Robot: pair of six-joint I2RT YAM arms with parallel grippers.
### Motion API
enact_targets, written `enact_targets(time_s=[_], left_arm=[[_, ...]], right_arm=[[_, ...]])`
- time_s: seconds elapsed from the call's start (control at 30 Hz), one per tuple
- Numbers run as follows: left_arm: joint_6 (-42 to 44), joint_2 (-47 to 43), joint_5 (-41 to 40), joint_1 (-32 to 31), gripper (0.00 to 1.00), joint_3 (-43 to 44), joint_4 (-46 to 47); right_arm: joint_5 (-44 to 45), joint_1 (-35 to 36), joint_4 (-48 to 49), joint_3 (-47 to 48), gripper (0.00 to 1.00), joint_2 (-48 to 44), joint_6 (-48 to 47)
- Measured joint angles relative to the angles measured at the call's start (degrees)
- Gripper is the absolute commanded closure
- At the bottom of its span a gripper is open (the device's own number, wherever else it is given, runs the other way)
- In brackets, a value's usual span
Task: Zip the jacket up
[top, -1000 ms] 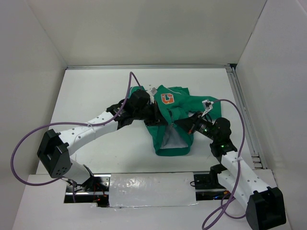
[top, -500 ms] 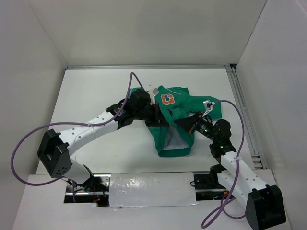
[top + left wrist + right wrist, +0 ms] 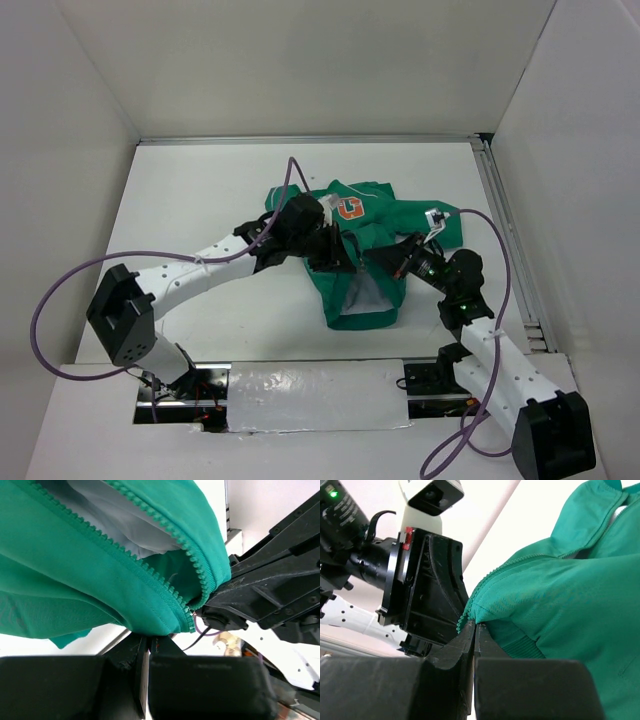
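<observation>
I need to open my left gripper, which is pinching the jacket's cloth back from the end of the zipper edge, and grip the cloth close beside that end (image 3: 183, 625).
The green jacket (image 3: 365, 262) lies crumpled at the table's middle, its front open with white lining showing and the orange "G" patch (image 3: 348, 207) facing up. My left gripper (image 3: 340, 255) is shut on one zipper edge of the jacket (image 3: 165, 620). My right gripper (image 3: 392, 258) is shut on the other zipper edge (image 3: 480, 611). The two grippers face each other closely, with the zipper ends lifted between them. The zipper teeth (image 3: 150, 572) run apart up the front. I see no slider.
White walls enclose the table (image 3: 200, 190) on three sides. A metal rail (image 3: 505, 230) runs along the right edge. Purple cables (image 3: 285, 185) loop over both arms. A taped strip (image 3: 315, 395) lies at the near edge between the bases.
My left gripper has moved right toward the right gripper, pulling its zipper edge with it. The jacket's left side has shifted and bunched. The right gripper has barely moved.
</observation>
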Motion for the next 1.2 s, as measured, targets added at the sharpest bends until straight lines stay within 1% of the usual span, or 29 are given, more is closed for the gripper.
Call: enact_targets(time_s=[0.33,0.53,0.63,0.7,0.73,0.8,0.87,0.93,1.03,1.17,1.2], left_arm=[[5.2,1.01,-3.67,-4.09,1.0,0.59,-0.63],[5.35,1.09,-4.92,-4.68,1.0,0.61,-0.2],[4.9,1.49,-5.9,-4.79,1.0,1.88,-2.05],[4.72,1.84,-5.73,-4.55,1.0,2.91,-3.13],[4.59,1.86,-5.22,-4.24,0.98,3.04,-3.45],[4.35,1.86,-4.07,-3.76,0.87,3.06,-3.76],[3.82,1.86,-3.04,-3.54,0.79,3.06,-3.89],[3.63,1.86,-2.38,-3.45,0.75,3.06,-3.87],[3.65,1.77,-0.63,-2.64,0.64,2.86,-3.52],[3.85,0.7,2.64,-1.38,0.55,0.37,-1.25],[3.87,0.35,3.41,-1.2,0.55,-0.35,-0.68]], right_arm=[[-2.27,-0.63,-8.48,3.08,1.0,-0.5,0.0],[-5.03,-2.51,-14.84,6.49,1.0,-0.61,-1.2],[-6.01,-2.75,-19.98,8.83,1.0,-0.94,-3.37],[-6.43,-2.95,-21.29,9.46,1.0,-0.98,-4.39],[-6.67,-3.02,-21.53,9.49,1.0,-1.11,-4.66],[-7.23,-3.02,-22.14,9.49,1.0,-1.27,-5.2],[-7.96,-3.19,-22.47,9.46,1.0,-1.4,-5.66],[-8.31,-3.34,-22.69,9.35,1.0,-2.1,-5.92],[-8.66,-3.39,-22.97,9.09,1.0,-3.82,-6.12],[-9.38,-3.34,-22.08,8.63,1.0,-4.63,-5.84],[-9.53,-3.23,-21.9,8.48,1.0,-4.44,-5.81]])
